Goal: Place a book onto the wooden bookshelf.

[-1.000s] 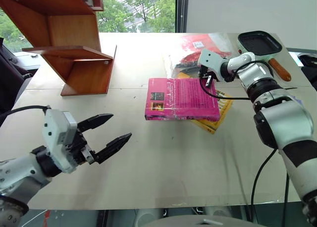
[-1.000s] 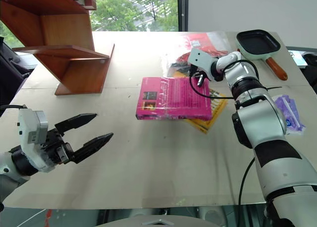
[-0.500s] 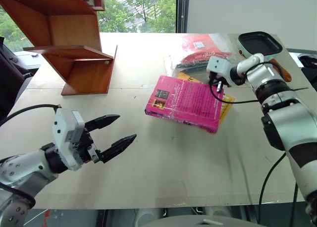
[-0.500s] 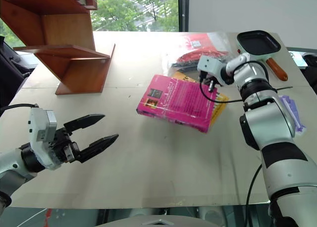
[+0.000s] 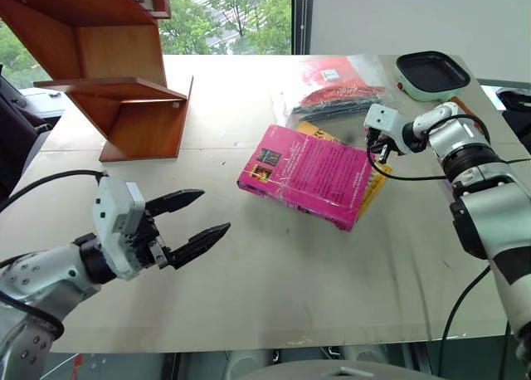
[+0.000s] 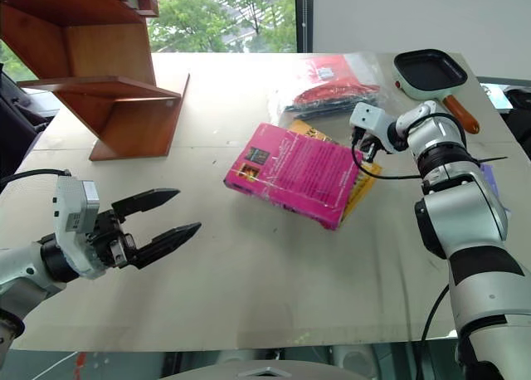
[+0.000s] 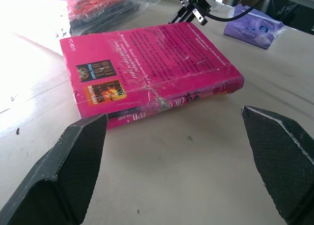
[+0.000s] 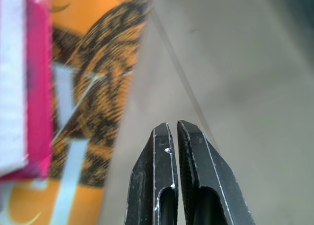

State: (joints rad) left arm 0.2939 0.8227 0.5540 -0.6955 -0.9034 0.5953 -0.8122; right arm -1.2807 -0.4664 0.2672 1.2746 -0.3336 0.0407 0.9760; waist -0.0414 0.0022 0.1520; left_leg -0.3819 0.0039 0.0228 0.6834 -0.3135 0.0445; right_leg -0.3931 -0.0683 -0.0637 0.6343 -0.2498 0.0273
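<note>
The robot's left gripper should next move to the middle of the magenta book's spine (image 5: pixel 288 202) (image 7: pixel 161 107), which faces the table's front edge, and close there.
The book (image 5: pixel 311 174), a thick magenta paperback, lies flat and askew in the middle of the table, resting partly on a yellow book (image 5: pixel 372 181). My left gripper (image 5: pixel 214 211) hovers open near the table's front left, pointing at the pink book (image 7: pixel 152 68), a good gap short of it. My right gripper (image 5: pixel 376 150) is shut and empty, just off the book's far right corner, by the yellow book's edge (image 8: pixel 98 87); its fingertips (image 8: pixel 167 131) press together above bare table. The wooden bookshelf (image 5: pixel 124 73) stands at the far left.
A black pan (image 5: pixel 433 69) with a pale rim sits at the far right. A clear bag of red and black packets (image 5: pixel 332 85) lies behind the books. A purple tissue pack (image 7: pixel 255 26) lies right of the books. The table's front edge runs below my left arm.
The pink book has swung round on the yellow one, its right end coming nearer. My right gripper moved right and lower, off the book's corner. The left gripper moved a little to the right, toward the book.
</note>
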